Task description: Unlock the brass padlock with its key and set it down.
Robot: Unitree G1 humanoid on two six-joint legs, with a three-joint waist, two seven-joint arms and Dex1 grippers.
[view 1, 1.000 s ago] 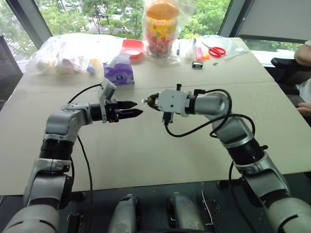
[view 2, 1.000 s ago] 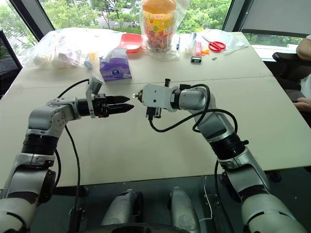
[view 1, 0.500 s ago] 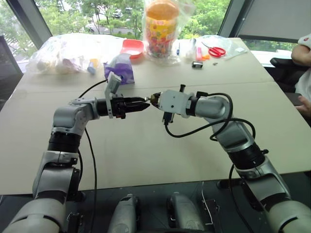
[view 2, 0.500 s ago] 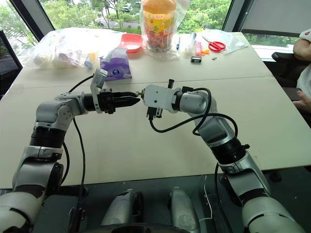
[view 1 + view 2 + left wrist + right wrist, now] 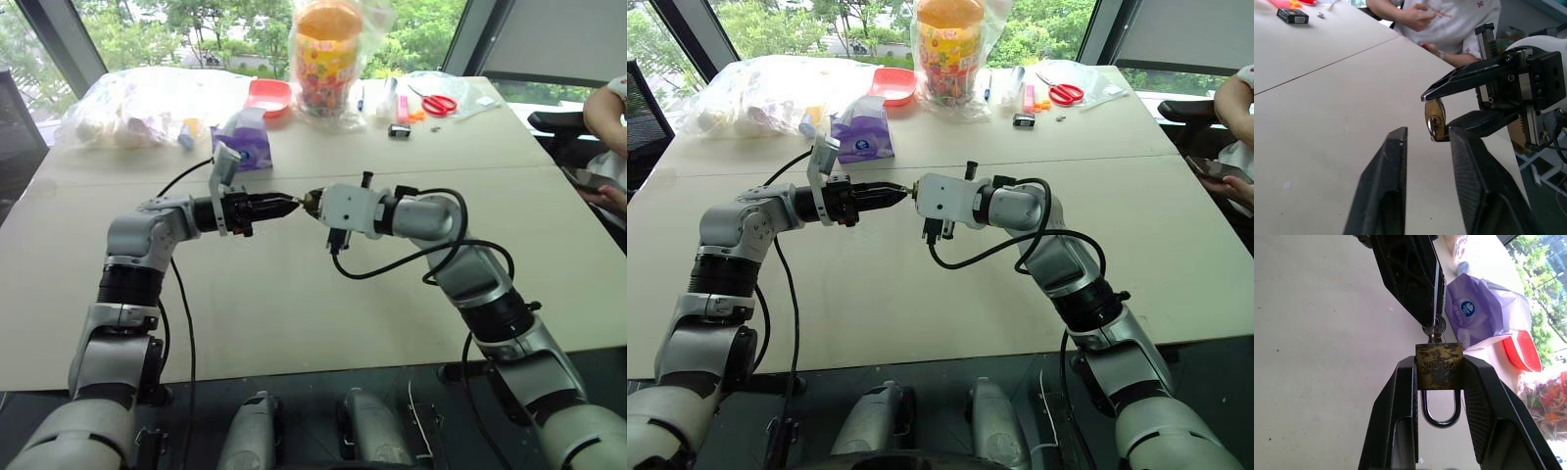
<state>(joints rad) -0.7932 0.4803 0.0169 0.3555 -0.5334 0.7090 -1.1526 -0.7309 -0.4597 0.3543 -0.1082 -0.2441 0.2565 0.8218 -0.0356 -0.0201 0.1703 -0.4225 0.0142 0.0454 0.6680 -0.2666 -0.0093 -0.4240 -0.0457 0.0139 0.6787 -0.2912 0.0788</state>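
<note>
I can see the padlock's shackle pointing back between my right gripper's fingers, so I need to move my left gripper off the key's head and take the padlock's body (image 5: 1439, 366) with it, to free that hand.
The brass padlock (image 5: 1439, 366) is pinched by its body between the fingers of my right gripper (image 5: 310, 201), above the middle of the table. Its silvery shackle (image 5: 1441, 412) points back toward the wrist. The key (image 5: 1435, 327) sticks out of the padlock's far face. My left gripper (image 5: 287, 204) reaches level from the left and meets the right one tip to tip, its fingers half open and closing on the key's head. In the left wrist view, the padlock (image 5: 1434, 120) hangs just past my left fingertips (image 5: 1400, 134).
At the back of the tan table (image 5: 294, 294) stand a purple tissue pack (image 5: 241, 142), a red dish (image 5: 266, 96), a bagged jar of sweets (image 5: 326, 54), clear plastic bags (image 5: 137, 103), scissors (image 5: 437, 102) and a small black object (image 5: 397, 130). A person (image 5: 607, 108) sits at the right edge.
My left gripper moved right to the padlock and went from open to half shut at the key. The right gripper kept still with the padlock.
</note>
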